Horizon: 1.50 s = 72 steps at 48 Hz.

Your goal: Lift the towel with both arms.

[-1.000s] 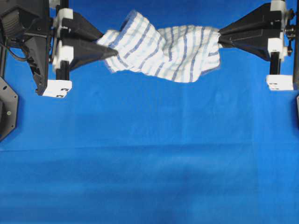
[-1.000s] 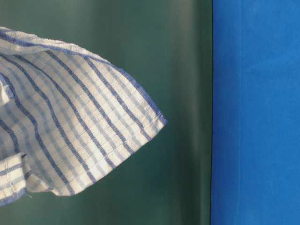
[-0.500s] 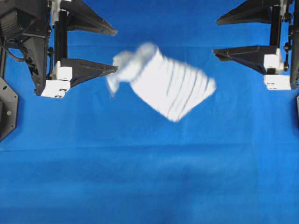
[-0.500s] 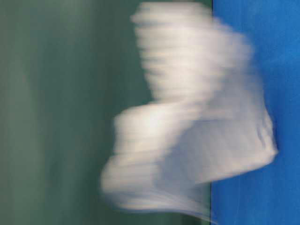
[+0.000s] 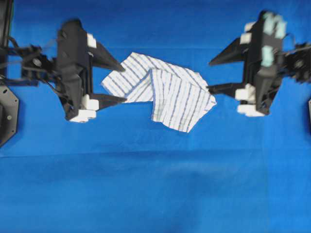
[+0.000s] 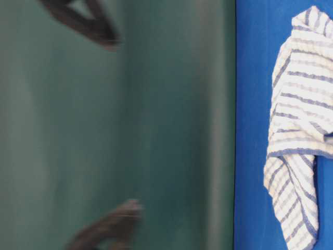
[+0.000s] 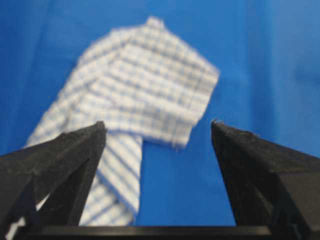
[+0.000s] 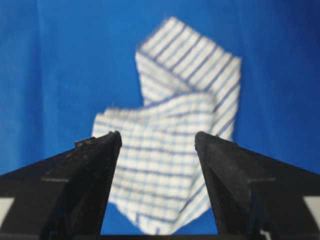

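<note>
I should close my right gripper on the slanting edge of the striped towel's folded flap (image 5: 204,112) (image 8: 141,221), next to the corner closest to that gripper.
The white towel (image 5: 160,90) with blue stripes lies crumpled and partly folded over itself on the blue tablecloth (image 5: 155,184). My left gripper (image 5: 124,85) is open at its left edge, fingers spread wide and holding nothing. My right gripper (image 5: 209,76) is open at its right edge, also holding nothing. In the left wrist view the towel (image 7: 145,85) lies beyond and below the open gripper (image 7: 158,124). The right wrist view shows the towel (image 8: 190,65) lying under the spread fingers of the open gripper (image 8: 157,135). At table level the towel (image 6: 299,130) lies in folds on the cloth.
The blue tablecloth covers the whole table, with bare cloth in front of the towel. A dark green backdrop (image 6: 156,130) fills the table-level view, where blurred dark fingers (image 6: 78,21) show above the table. Black arm bases sit at the far left (image 5: 7,116) and far right edges.
Both grippers opened and let go of the towel, which fell from its stretched, lifted position onto the tablecloth. Both arms have shifted and turned since.
</note>
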{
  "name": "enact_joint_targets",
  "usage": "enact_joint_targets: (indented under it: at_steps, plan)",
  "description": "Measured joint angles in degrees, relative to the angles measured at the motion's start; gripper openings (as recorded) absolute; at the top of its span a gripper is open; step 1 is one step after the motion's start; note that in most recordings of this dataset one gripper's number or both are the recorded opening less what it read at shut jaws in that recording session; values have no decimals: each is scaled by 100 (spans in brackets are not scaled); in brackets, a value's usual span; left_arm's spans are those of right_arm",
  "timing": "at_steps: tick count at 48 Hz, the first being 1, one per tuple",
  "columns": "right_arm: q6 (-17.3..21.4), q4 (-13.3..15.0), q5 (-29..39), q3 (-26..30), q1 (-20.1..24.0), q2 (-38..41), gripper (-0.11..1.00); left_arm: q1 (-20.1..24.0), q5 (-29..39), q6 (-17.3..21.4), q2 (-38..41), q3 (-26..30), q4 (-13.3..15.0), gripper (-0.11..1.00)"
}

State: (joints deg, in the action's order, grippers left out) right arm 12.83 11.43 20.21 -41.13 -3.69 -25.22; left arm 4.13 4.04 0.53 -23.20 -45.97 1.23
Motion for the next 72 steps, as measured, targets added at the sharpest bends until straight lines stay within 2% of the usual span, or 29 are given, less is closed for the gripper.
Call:
enact_joint_targets:
  at_steps: [8,19,37,52,61,67,70,72]
  plan:
    - [158,0,-396,-343,9,448,64,-9,-703,-88,483,-431,0,80]
    - [176,-9,-721,-510,123,1230,64,-53,-1380,-149,1433,-501,0,80]
    - [176,-9,-1266,-519,185,2417,64,-70,-1705,-149,2610,-378,0,80]
    - [176,-9,-1529,-501,202,2953,64,-62,-1942,-149,2953,-378,0,80]
    - [176,0,-1626,-492,202,2988,64,-18,-1986,-141,3015,-378,0,79]
    - [176,-9,-1644,-492,202,2997,61,35,-1978,-141,3015,-378,0,71]
    - [167,-9,-1652,-492,193,2988,57,88,-1969,-132,3015,-378,0,58]
    - [167,-9,-1652,-492,185,2997,47,132,-1960,-132,3015,-378,0,46]
